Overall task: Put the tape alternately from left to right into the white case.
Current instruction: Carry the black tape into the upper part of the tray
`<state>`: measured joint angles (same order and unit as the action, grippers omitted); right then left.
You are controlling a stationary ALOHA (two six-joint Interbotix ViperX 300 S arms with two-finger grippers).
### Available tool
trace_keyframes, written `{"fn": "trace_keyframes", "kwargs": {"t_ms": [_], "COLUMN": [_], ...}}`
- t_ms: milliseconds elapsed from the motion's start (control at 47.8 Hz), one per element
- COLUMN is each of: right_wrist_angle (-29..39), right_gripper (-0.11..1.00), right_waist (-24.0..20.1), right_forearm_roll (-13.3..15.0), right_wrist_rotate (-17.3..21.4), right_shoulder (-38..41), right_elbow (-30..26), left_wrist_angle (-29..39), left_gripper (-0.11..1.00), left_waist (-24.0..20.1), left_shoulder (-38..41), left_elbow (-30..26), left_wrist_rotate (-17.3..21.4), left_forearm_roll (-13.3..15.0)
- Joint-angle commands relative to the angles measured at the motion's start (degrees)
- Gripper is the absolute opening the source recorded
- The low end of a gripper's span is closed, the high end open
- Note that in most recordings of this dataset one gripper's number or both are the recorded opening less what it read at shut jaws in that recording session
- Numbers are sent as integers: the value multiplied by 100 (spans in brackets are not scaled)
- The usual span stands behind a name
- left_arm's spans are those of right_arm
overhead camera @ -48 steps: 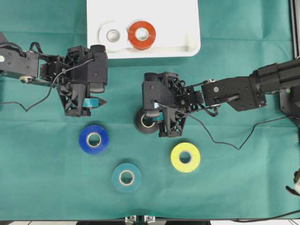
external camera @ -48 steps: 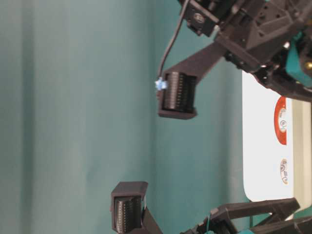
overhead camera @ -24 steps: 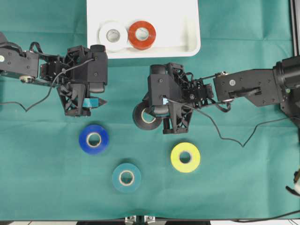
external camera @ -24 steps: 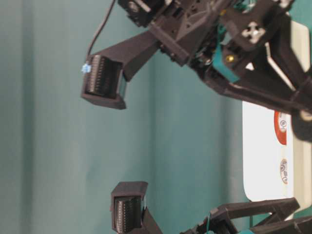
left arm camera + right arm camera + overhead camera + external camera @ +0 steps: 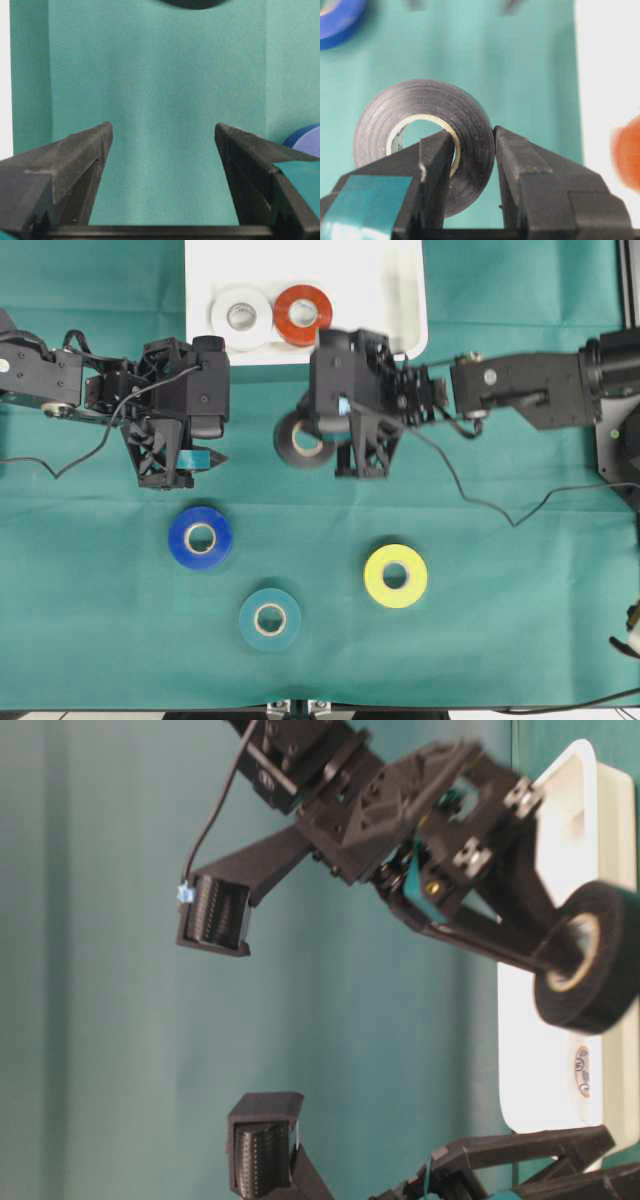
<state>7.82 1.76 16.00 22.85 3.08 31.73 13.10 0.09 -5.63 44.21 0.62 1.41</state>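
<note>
The fingers of my right gripper should release the black tape, now held raised off the cloth, in the white case (image 5: 306, 248), just past the red-orange tape.
My right gripper (image 5: 318, 443) is shut on the black tape (image 5: 285, 440), one finger through its pale core and the other outside its wall. It holds the roll off the cloth, just short of the white case's (image 5: 400, 340) near rim. The wrist view shows the same grip of the right gripper (image 5: 472, 136) on the black tape (image 5: 380, 125); the table-level view shows the black tape (image 5: 590, 970) raised. White tape (image 5: 240, 315) and red-orange tape (image 5: 303, 314) lie in the case. Blue (image 5: 201, 537), teal (image 5: 270, 619) and yellow (image 5: 395, 575) rolls lie on the cloth. My left gripper (image 5: 203, 443) (image 5: 163, 129) is open over bare cloth.
A green cloth (image 5: 500, 540) covers the table. The case's right half (image 5: 385, 285) is bare. In the left wrist view the blue roll (image 5: 305, 142) shows at the right edge. A cable (image 5: 480, 505) trails from the right arm.
My right gripper has lifted the black tape off the cloth and carried it toward the white case. The left arm has not moved.
</note>
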Motion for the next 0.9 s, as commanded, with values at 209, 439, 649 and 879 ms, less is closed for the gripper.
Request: {"fn": "trace_keyframes", "kwargs": {"t_ms": [209,439,649,879], "right_wrist_angle": [-35,-53,-158,-334], "right_gripper": [27,27,27,27], "right_waist": [677,1090,1424,1644], "right_forearm_roll": [255,264,334,519], "right_wrist_rotate": [0,-9,-26,-26], "right_shoulder": [-185,-176,-185,-176], "right_elbow": [-211,-211,-211,-229], "left_wrist_angle": [-26,-35,-35,-35], "left_gripper": [91,91,91,91], "left_waist": [9,9,9,9], "left_shoulder": [-105,-105,-105,-105], "left_elbow": [-105,-97,-105,-97], "left_wrist_rotate": [-26,-26,-26,-26], "left_forearm_roll": [9,18,18,18]}}
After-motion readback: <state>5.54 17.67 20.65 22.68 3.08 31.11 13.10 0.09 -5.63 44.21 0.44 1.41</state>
